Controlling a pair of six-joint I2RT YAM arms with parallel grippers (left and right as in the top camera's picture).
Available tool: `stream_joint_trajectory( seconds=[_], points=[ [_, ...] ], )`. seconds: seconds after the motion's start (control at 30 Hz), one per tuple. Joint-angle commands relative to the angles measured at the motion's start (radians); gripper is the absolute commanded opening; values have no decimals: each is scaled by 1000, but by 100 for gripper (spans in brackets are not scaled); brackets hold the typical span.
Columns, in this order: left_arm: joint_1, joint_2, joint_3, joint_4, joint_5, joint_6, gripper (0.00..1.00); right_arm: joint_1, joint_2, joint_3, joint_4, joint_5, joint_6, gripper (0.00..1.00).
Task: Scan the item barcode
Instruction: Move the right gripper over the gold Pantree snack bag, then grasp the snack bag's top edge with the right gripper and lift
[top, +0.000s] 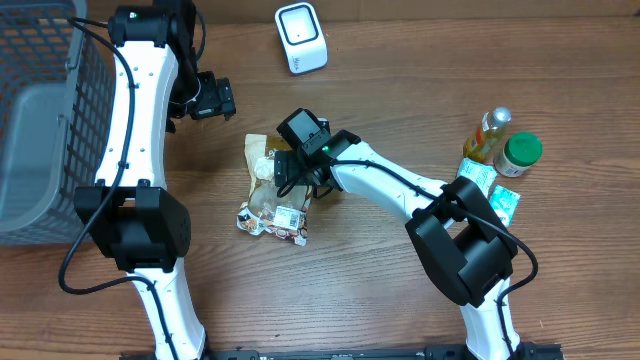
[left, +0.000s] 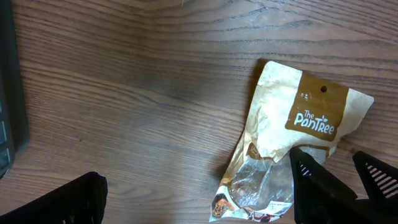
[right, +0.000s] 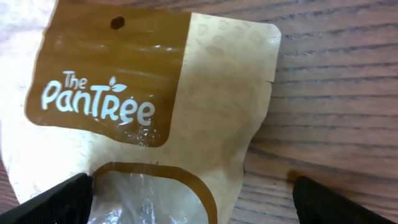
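Note:
The robot's right gripper should close on the tan strip (top: 257, 152) (right: 15, 106) of the pouch, next to the brown patch, on the side toward the grey mesh basket.
The item is a tan and brown "The PanTree" snack pouch (top: 270, 190) with a clear window, lying flat on the wooden table; it also shows as the pouch (left: 292, 130) and, close up, the pouch (right: 155, 93). A white label sits near its lower end. My right gripper (top: 292, 172) hovers low over it, open: in the right wrist view the gripper (right: 196, 202) has one finger over the pouch's window and the other over bare wood. My left gripper (top: 218, 98) hangs open and empty above the table to the pouch's upper left, also seen as the gripper (left: 199, 205). The white scanner (top: 300, 38) stands at the back.
A grey mesh basket (top: 40, 120) fills the left side. At the right stand a yellow bottle (top: 488, 135), a green-lidded jar (top: 520, 153) and a small teal and white packet (top: 500, 203).

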Motion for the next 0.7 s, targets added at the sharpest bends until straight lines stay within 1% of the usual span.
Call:
stream_joint_trajectory(
  seconds=[0.0, 0.1, 0.13, 0.2, 0.27, 0.33, 0.4, 0.43, 0.53, 0.67],
  points=[
    [-1, -13, 13, -1, -12, 11, 100, -3, 10, 15, 29, -28, -50, 100],
    [-1, -13, 14, -1, -12, 11, 100, -3, 8, 68, 58, -135, -145, 100],
    [-1, -13, 13, -1, -12, 11, 100, -3, 8, 85, 62, -146, -145, 98],
    [-1, -13, 14, -1, -12, 11, 100, -3, 8, 109, 89, -148, -145, 88],
    [-1, -13, 13, -1, -12, 11, 100, -3, 8, 110, 133, -148, -144, 61],
    [-1, -13, 13, -1, -12, 11, 99, -3, 13, 110, 165, -146, -145, 36],
    [-1, -13, 14, -1, -12, 11, 100, -3, 21, 108, 196, -146, -145, 21],
    [-1, -13, 13, -1, -12, 11, 100, -3, 24, 106, 206, -146, -145, 18],
    [-1, -13, 14, -1, -12, 11, 100, -3, 46, 105, 225, -146, -144, 14],
    [-1, -13, 14, -1, -12, 11, 100, -2, 88, 105, 232, -146, -144, 13]
  ],
)
